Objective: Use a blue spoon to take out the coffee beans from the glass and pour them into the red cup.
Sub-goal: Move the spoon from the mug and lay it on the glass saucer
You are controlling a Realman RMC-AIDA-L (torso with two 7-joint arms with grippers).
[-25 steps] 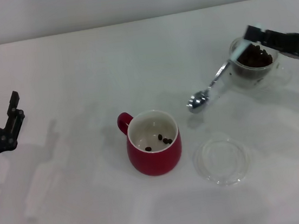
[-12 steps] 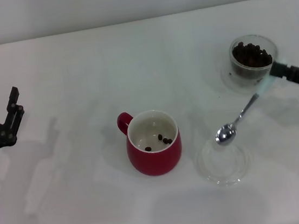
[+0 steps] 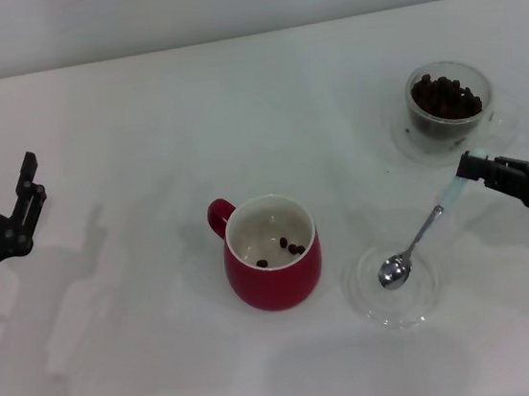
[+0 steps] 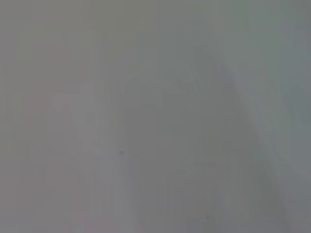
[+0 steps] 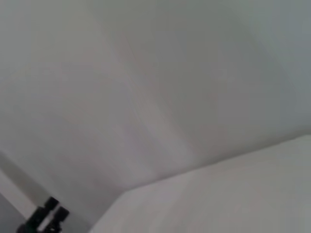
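Observation:
I need to use my right gripper to lay the blue spoon down across the far rim of the flat clear glass dish (image 3: 393, 263).
My right gripper (image 3: 467, 171) is shut on the pale blue handle of the silver spoon (image 3: 415, 244), at the right of the head view. The spoon's silver bowl is empty and rests low over the flat clear glass dish (image 3: 395, 300). The glass (image 3: 449, 110) stands behind the gripper, full of coffee beans (image 3: 445, 97). The red cup (image 3: 272, 252) sits in the middle with a few beans (image 3: 290, 247) inside. My left gripper (image 3: 26, 203) is parked at the far left, fingers apart.
The white table (image 3: 140, 126) runs to a pale wall at the back. The left wrist view shows only blank table surface. The right wrist view shows the wall and the other arm's gripper (image 5: 46, 213) far off.
My right gripper has carried the spoon from in front of the glass forward and down; its bowl moved from beside the red cup to over the flat dish. The left arm stayed put.

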